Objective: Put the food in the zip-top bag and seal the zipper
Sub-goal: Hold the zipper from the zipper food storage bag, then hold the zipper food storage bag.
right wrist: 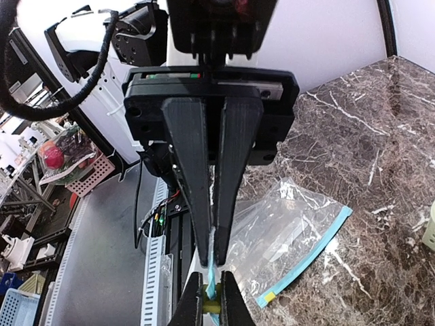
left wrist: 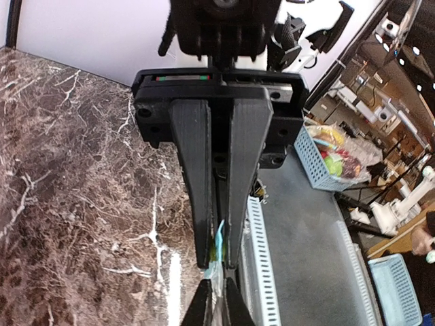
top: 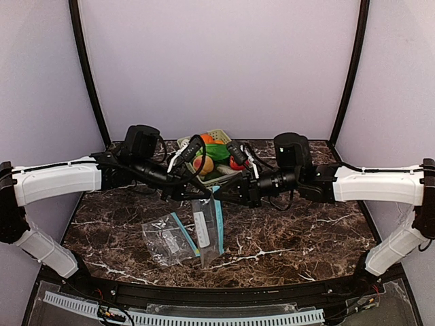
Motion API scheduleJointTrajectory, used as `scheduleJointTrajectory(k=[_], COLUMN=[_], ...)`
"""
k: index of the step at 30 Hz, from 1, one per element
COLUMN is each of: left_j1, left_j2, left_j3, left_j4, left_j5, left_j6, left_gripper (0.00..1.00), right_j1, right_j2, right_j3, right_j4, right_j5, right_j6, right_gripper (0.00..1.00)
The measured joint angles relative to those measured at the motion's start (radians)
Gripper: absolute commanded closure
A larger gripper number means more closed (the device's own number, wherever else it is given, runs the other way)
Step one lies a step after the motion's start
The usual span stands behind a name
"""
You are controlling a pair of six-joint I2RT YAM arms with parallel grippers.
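Note:
The yellow slider sits tight against my right fingers, so next my left gripper opens and takes the blue zipper's end (left wrist: pixel 219 238) before my right gripper draws the slider down.
A clear zip-top bag (top: pixel 208 224) with a blue zipper strip hangs between my two grippers over the middle of the table. My left gripper (top: pixel 201 193) is shut on its top edge, and the blue strip (left wrist: pixel 221 246) shows pinched between the fingers. My right gripper (top: pixel 221 195) faces it tip to tip, shut on the same edge (right wrist: pixel 215 272). A yellow-green slider (right wrist: pixel 210 307) sits by the right fingertips. The food lies in the basket behind: an orange (top: pixel 206 138), leafy greens (top: pixel 217 151), a peach (top: pixel 202 165) and a red apple (top: pixel 236 164). The bag holds no food.
A second empty zip-top bag (top: pixel 166 238) (right wrist: pixel 292 234) lies flat on the marble table, front left of the held one. The pale green lattice basket (top: pixel 218 134) stands at the back centre against the wall. A slotted cable duct (top: pixel 224 316) runs along the near edge.

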Motion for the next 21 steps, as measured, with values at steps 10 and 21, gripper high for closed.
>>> scheduleJointTrajectory(k=[10,21], left_j1=[-0.003,-0.011], left_j2=[0.029,0.065], left_j3=[0.008,0.013], left_j4=[-0.002,-0.014], left_j5=[0.042,0.048], left_j6=[-0.007,-0.007], left_gripper=[0.74,0.92], right_j1=[0.0,0.0], right_j2=[0.023,0.042], right_j3=[0.0,0.0], right_j4=[-0.054,-0.061], right_j5=[-0.068,-0.093], right_j6=[0.0,0.0], right_gripper=[1.0,1.0])
